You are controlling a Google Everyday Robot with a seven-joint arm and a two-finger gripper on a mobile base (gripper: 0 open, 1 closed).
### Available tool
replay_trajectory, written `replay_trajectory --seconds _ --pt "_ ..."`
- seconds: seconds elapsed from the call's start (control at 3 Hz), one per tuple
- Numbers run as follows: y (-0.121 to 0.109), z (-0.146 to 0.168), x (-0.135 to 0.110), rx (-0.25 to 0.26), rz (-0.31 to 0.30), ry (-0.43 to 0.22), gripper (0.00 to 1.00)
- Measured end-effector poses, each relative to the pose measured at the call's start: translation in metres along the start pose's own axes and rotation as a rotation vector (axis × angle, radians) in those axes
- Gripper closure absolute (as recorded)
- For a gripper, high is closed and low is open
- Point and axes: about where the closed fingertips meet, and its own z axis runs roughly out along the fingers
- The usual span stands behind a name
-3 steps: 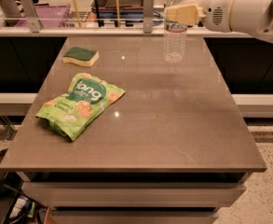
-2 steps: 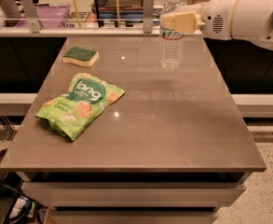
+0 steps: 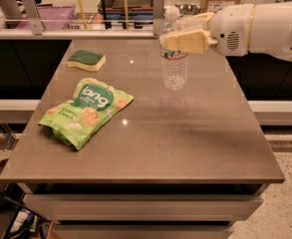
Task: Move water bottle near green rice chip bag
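The water bottle, now upright over the table's far middle, will be let go by my gripper on the table [image 3: 131, 127] beside the edge of the green rice chip bag that faces my arm.
The water bottle [image 3: 174, 67] is a clear ribbed bottle with a white cap, upright over the table's far middle. My gripper [image 3: 178, 35] reaches in from the right on a white arm and is shut on the bottle's upper part, its cream fingers [image 3: 188, 40] around the body below the neck. The bottle's base looks slightly above or just at the tabletop. The green rice chip bag [image 3: 85, 110] lies flat on the left half of the table, well to the left and nearer than the bottle.
A green-and-yellow sponge [image 3: 86, 60] lies at the far left of the grey-brown table [image 3: 185, 148]. A counter rail with bins and boxes [image 3: 85, 14] runs behind the table. The floor drops away past the right and front edges.
My gripper has carried the water bottle leftward and toward the near side, closer to the chip bag. The bag and sponge have not moved.
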Motion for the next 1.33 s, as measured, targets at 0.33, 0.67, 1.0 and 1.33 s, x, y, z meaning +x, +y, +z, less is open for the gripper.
replay_trajectory --seconds 0.33,0.67,1.0,1.33 --pt "0.028 0.008 0.007 -0.084 -0.028 -0.018 1.00" --pt "0.052 0.020 0.012 -0.135 -0.021 -0.057 1.00" --pt "0.077 0.036 0.015 -0.153 0.005 -0.079 1.00" --pt "0.096 0.052 0.024 -0.150 0.035 -0.081 1.00"
